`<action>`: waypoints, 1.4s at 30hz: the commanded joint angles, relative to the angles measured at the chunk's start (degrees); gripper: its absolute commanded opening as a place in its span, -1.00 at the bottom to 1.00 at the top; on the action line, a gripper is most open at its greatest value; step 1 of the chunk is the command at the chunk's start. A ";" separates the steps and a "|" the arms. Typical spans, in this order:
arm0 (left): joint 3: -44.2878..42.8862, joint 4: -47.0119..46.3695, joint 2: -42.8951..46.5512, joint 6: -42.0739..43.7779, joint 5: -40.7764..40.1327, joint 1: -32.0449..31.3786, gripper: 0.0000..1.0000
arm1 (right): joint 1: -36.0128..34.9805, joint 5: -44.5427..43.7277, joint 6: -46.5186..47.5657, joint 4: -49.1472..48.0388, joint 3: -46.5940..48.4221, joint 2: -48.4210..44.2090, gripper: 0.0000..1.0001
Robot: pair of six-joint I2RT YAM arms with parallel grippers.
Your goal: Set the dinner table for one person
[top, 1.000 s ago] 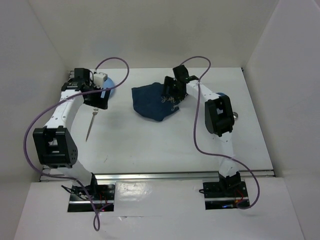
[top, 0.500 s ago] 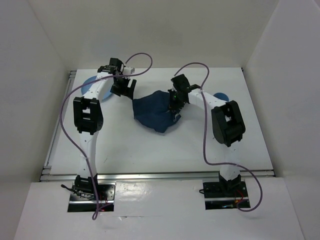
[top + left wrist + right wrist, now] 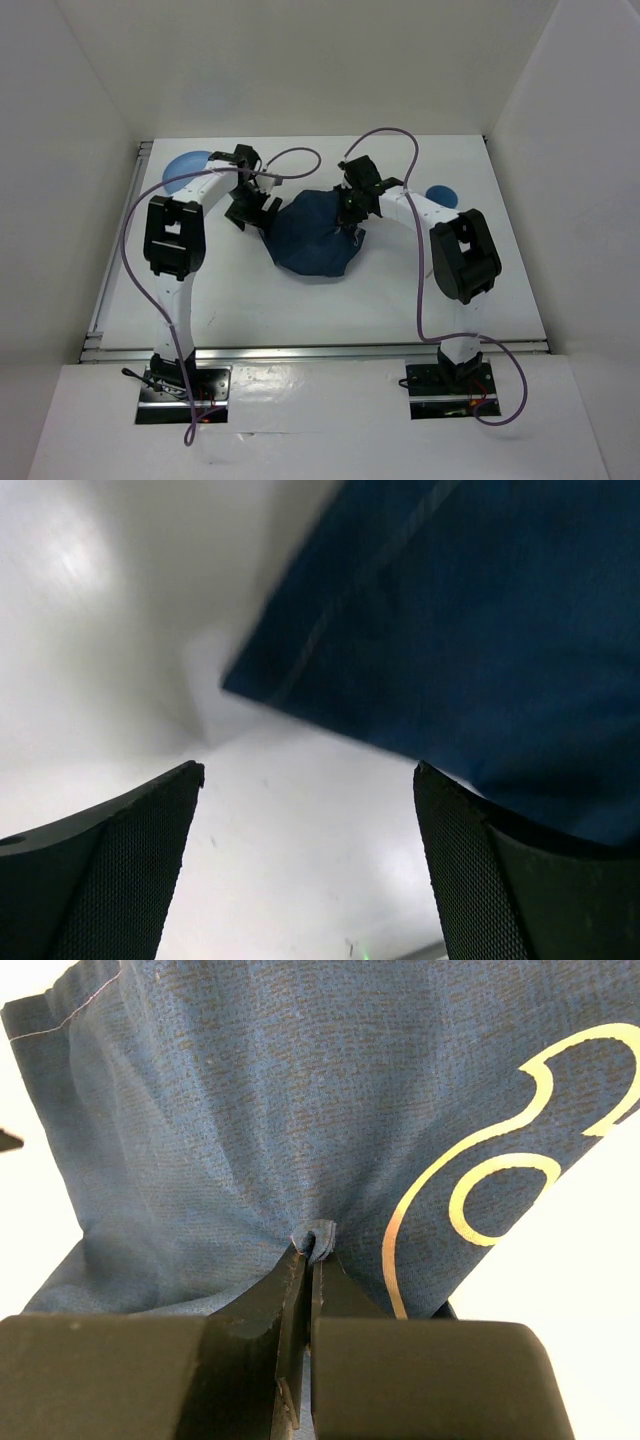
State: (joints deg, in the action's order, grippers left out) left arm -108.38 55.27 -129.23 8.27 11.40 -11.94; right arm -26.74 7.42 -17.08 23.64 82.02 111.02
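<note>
The placemat is bunching around the fold in my right gripper. My left gripper needs to therefore pinch the placemat's loose corner (image 3: 260, 675) before my two arms can spread the placemat out between them.
A navy cloth placemat (image 3: 308, 238) with gold print lies bunched in the middle of the white dinner table (image 3: 300, 305). My right gripper (image 3: 351, 216) is at its right edge, shut on a small pinched fold of the cloth (image 3: 318, 1243); the gold print (image 3: 497, 1178) shows just right of the fold. My left gripper (image 3: 250, 211) hovers at the placemat's left edge, open, with nothing between its fingers (image 3: 120, 865). In the left wrist view a corner of the placemat (image 3: 450, 630) lies just ahead of the open gripper (image 3: 308, 772).
A blue plate (image 3: 183, 167) sits at the back left, partly behind the left arm. A small blue round object (image 3: 440, 193) sits at the right, beside the right arm. A metal rail (image 3: 320, 350) runs along the near edge. White walls enclose the table.
The right gripper has shut on the placemat, and the cloth has bunched up. The left arm has swung from the far left to the placemat's left edge, staying open.
</note>
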 commanded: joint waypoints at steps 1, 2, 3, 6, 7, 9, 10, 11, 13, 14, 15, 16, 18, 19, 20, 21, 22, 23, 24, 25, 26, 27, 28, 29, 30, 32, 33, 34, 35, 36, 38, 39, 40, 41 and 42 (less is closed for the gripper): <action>6.41 1.43 5.30 3.86 0.48 0.78 0.85 | 0.29 -0.48 -0.50 -3.42 0.24 -0.99 -1.00; 7.38 0.47 5.30 3.86 -2.40 0.78 0.85 | 0.29 -0.48 -0.50 -3.42 0.25 -0.98 -1.00; 7.39 -0.33 5.30 3.07 -3.13 0.78 0.85 | 0.29 -0.48 -0.50 -3.42 0.25 -0.46 -1.00; 3.36 0.28 0.31 2.54 0.37 0.78 0.85 | 0.29 0.23 0.29 -3.42 0.25 -0.46 -1.00; 0.04 1.15 -1.10 1.58 1.07 0.78 0.83 | 0.29 0.23 0.90 -3.42 0.25 -1.07 -1.00; -2.97 2.04 -4.36 0.52 2.39 0.78 0.83 | 0.29 0.23 1.43 -3.95 -0.36 -1.77 -1.00; -4.46 2.04 -4.36 -0.18 3.01 0.78 0.83 | 0.29 -0.30 1.44 -3.95 -0.37 -1.77 -1.00; -4.47 1.34 -4.89 -0.19 4.15 0.78 0.83 | 0.29 -0.82 1.44 -3.95 -0.89 -2.30 -1.00; -4.47 0.29 -4.89 -0.89 5.38 0.78 0.83 | 0.29 -0.83 2.14 -3.95 -1.59 -2.30 -1.00; -4.47 -0.33 -4.89 -1.50 5.39 0.78 0.83 | 0.29 -0.83 2.14 -3.95 -1.60 -2.82 -1.00; -4.47 0.19 -4.89 -1.51 5.39 0.78 0.76 | 0.29 -1.35 2.14 -3.95 -1.60 -2.83 -1.00; -4.47 0.80 -5.50 -1.51 5.39 0.26 0.51 | 0.29 -1.36 2.14 -3.95 -1.60 -2.83 -1.00; -3.95 1.59 -6.21 -0.89 4.08 0.26 0.22 | 0.29 -2.84 2.14 -3.95 -2.12 -3.35 -1.00; -3.34 2.12 -6.21 -0.37 4.07 -0.27 0.08 | 0.29 -2.85 2.14 -3.95 -2.13 -3.36 -1.00; -2.72 3.17 -6.73 0.33 4.07 -0.27 -0.25 | 0.29 -2.85 2.14 -3.95 -2.13 -3.36 -1.00; -2.72 3.18 -6.74 0.34 4.07 -0.27 -0.44 | 0.29 -2.85 2.14 -3.95 -1.52 -3.88 -1.00; -2.02 3.70 -6.74 1.04 4.77 -0.27 -0.67 | 0.29 -2.07 2.14 -3.95 -1.51 -3.88 -1.00; -1.32 3.10 -6.74 1.04 4.77 -0.27 -0.96 | 0.29 -1.45 2.14 -4.47 -1.51 -3.88 -1.00; -1.31 2.40 -6.13 1.04 4.77 -0.27 -1.00 | 0.29 -0.92 2.14 -4.48 -1.51 -3.88 -1.00; -0.70 1.61 -5.43 0.35 4.77 -0.27 -1.00 | 0.29 -0.92 2.75 -5.00 -1.51 -3.88 -1.00; -0.69 0.73 -5.42 -0.18 4.77 -0.27 -1.00 | 0.29 -0.22 2.75 -5.61 -2.12 -3.88 -1.00; -0.69 0.20 -5.42 -0.19 4.77 -0.27 -1.00 | 0.29 -0.21 2.76 -5.62 -2.13 -4.41 -1.00; -1.22 0.19 -4.90 -0.88 4.77 -0.27 -1.00 | 0.29 -0.21 2.76 -5.62 -2.13 -4.41 -1.00; -1.83 0.19 -4.89 -0.89 5.30 -0.27 -1.00 | 0.29 -0.21 2.76 -5.62 -2.13 -4.41 -1.00; -2.36 0.98 -4.89 -0.89 5.30 -0.27 -1.00 | 0.29 -0.21 2.76 -5.62 -2.13 -4.41 -1.00; -2.36 0.38 -3.32 -1.51 4.60 -0.27 -1.00 | 0.29 -0.21 3.37 -5.09 -2.13 -5.55 -1.00; -2.36 -0.24 -2.79 -2.03 4.60 -0.27 -1.00 | 0.29 0.31 4.07 -5.09 -2.91 -5.55 -1.00; -2.36 -0.77 -2.78 -2.03 4.60 -0.27 -0.91 | 0.29 0.31 4.07 -5.79 -2.92 -6.25 -1.00; -2.36 -1.47 -2.17 -2.73 4.60 -0.27 -0.44 | 0.29 0.31 4.07 -5.80 -3.53 -6.95 -1.00; -1.84 -1.48 -2.17 -2.74 5.29 -0.27 -0.16 | 0.29 0.31 4.07 -5.80 -3.53 -6.96 -1.00; -2.71 0.26 -3.48 -2.74 6.62 -0.27 0.10 | 0.29 0.31 4.07 -5.80 -3.53 -7.49 -1.00; -3.24 0.28 -4.18 -2.74 6.62 -0.27 0.13 | 0.29 0.31 4.07 -5.80 -4.05 -7.49 -1.00; -3.85 0.80 -5.49 -3.26 7.14 -0.27 0.13 | 0.29 0.84 4.07 -5.80 -4.06 -7.49 -1.00; -3.86 0.81 -5.51 -3.26 7.15 -0.27 0.13 | 0.29 0.84 4.07 -5.80 -4.06 -7.49 -1.00; -3.86 0.29 -6.20 -3.26 7.15 -0.27 0.13 | 0.29 0.84 4.07 -5.80 -4.06 -8.01 -1.00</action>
State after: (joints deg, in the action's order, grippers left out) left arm -111.42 55.61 -133.21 5.61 16.84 -12.16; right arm -26.74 7.73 -13.82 20.23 78.46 106.24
